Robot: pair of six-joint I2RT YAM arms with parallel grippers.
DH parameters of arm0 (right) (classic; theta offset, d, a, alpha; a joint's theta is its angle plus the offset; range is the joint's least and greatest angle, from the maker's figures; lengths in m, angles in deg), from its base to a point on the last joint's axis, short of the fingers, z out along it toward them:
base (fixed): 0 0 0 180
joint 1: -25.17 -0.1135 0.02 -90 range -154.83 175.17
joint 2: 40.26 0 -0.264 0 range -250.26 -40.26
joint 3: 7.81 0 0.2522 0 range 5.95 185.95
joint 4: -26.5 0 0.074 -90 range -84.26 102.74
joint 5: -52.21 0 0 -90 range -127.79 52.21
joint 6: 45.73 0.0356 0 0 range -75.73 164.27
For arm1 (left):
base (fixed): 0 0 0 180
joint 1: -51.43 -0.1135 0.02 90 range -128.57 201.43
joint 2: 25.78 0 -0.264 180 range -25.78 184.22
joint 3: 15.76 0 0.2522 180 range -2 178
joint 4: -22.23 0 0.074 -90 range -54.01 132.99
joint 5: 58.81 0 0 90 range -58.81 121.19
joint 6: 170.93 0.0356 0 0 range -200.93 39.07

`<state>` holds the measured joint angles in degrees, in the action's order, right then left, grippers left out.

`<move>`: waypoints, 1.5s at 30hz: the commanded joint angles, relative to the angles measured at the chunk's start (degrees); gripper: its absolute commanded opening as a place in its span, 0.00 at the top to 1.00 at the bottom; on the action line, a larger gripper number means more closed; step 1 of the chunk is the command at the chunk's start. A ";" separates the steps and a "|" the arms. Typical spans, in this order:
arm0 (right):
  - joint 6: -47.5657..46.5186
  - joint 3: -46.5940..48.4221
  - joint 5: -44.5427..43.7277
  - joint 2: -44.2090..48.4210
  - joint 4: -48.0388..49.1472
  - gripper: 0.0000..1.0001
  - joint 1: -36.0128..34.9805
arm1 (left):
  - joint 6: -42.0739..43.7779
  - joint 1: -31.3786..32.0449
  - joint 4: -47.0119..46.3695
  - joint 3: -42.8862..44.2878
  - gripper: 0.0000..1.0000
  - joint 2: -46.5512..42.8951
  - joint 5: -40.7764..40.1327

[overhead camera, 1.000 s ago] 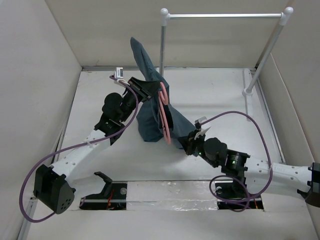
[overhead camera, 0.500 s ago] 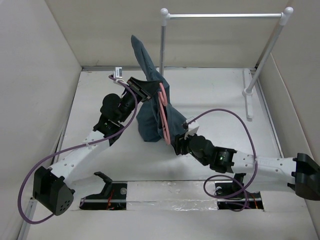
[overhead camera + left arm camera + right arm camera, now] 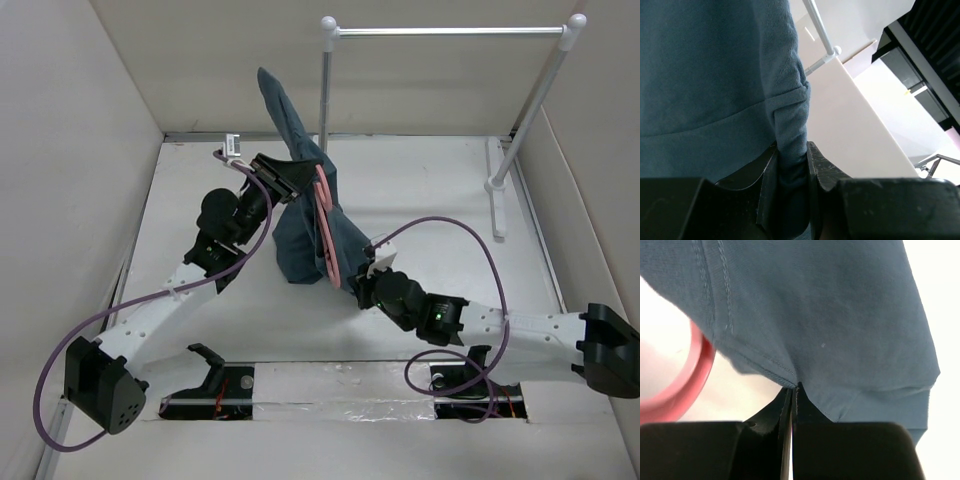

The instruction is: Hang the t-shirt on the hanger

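While the left gripper bears both t-shirt and hanger, the right gripper next lets go of the collar and grabs the hanger's long bar (image 3: pixel 328 245) before the left gripper opens.
The dark teal t-shirt (image 3: pixel 298 240) hangs bunched in mid-air over the table's middle, one end sticking up towards the rail. The pale pink hanger (image 3: pixel 326 232) lies against its right side, partly wrapped by cloth. My left gripper (image 3: pixel 292 184) is shut on a fold of the t-shirt (image 3: pixel 715 75), with cloth pinched between its jaws (image 3: pixel 792 161). My right gripper (image 3: pixel 359 284) is shut on the t-shirt's collar, its jaws (image 3: pixel 793 389) closed tight on the stitched edge. The hanger (image 3: pixel 692 385) curves just left of the right gripper.
A white-and-silver rail (image 3: pixel 450 32) stands at the back on white posts (image 3: pixel 325 95), the left post just behind the t-shirt. Beige walls (image 3: pixel 70 150) close in left, right and back. Purple cables (image 3: pixel 480 240) loop off both arms.
My right arm has moved a little left and down, its gripper staying at the t-shirt's lower right edge. The left arm and raised cloth shifted only slightly.
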<state>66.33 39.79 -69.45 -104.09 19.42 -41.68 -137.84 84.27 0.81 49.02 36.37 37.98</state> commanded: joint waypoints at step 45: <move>2.54 20.21 11.35 1.78 -18.63 1.00 -6.89 | -4.79 -3.13 -10.45 -8.21 1.00 -0.97 9.03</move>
<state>69.13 60.80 -59.79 -102.56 -1.17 -48.50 -140.24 81.29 -6.03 41.44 40.83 42.90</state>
